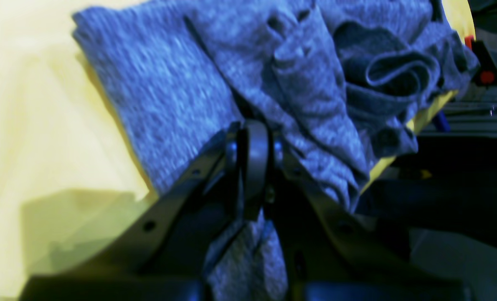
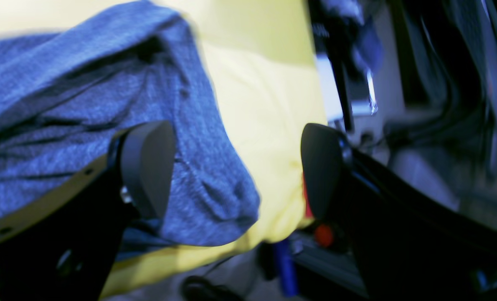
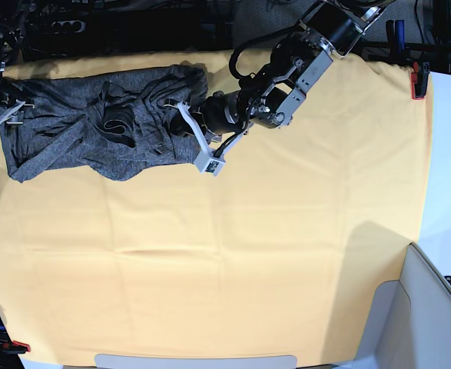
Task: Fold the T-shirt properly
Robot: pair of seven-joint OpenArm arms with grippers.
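Observation:
I will keep my left gripper closed and sweep it across the T-shirt from this end toward the loop to smooth the folds (image 3: 136,100), since the T-shirt's middle is bunched into that loop away from my left gripper.
The T-shirt (image 3: 94,127) is a dark grey heathered garment, lying bunched and wrinkled across the upper left of the yellow-orange cloth (image 3: 248,254). My left gripper (image 3: 183,123) is at the shirt's right end. In the left wrist view it (image 1: 252,154) is shut on a pinch of the T-shirt (image 1: 169,83), with fabric trailing under the fingers. My right gripper (image 3: 1,123) is at the shirt's left end by the table edge. It (image 2: 236,171) stands open, with a rounded corner of the T-shirt (image 2: 85,108) lying between the fingers, up against the left pad (image 2: 148,167).
The yellow-orange cloth covers the whole table and is held by red clamps at the far right (image 3: 417,81) and near left (image 3: 18,346). A grey bin (image 3: 432,315) stands at the bottom right. Dark stands and cables lie beyond the left and top edges.

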